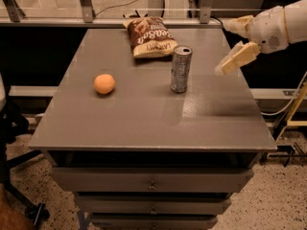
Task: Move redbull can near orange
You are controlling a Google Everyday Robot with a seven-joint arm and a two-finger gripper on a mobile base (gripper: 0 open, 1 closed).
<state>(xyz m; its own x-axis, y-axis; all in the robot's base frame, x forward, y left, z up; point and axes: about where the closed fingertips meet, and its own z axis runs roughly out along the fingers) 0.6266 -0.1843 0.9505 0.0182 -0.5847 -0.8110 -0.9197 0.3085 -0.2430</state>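
Note:
My gripper should grab the upper half of the redbull can (181, 57) and leave the lower half of the can free below the fingers.
The redbull can (181, 69) stands upright a little right of the middle of the grey table (144, 123). The orange (104, 84) lies on the table to the can's left, well apart from it. My gripper (229, 44) is over the table's right edge, to the right of the can and a little above it. Its two cream fingers are spread apart, and nothing is between them.
A brown chip bag (149, 36) lies at the back of the table, just behind the can. Drawers (151, 183) run below the tabletop. A metal railing (86, 4) stands behind the table. Cables hang at the far right.

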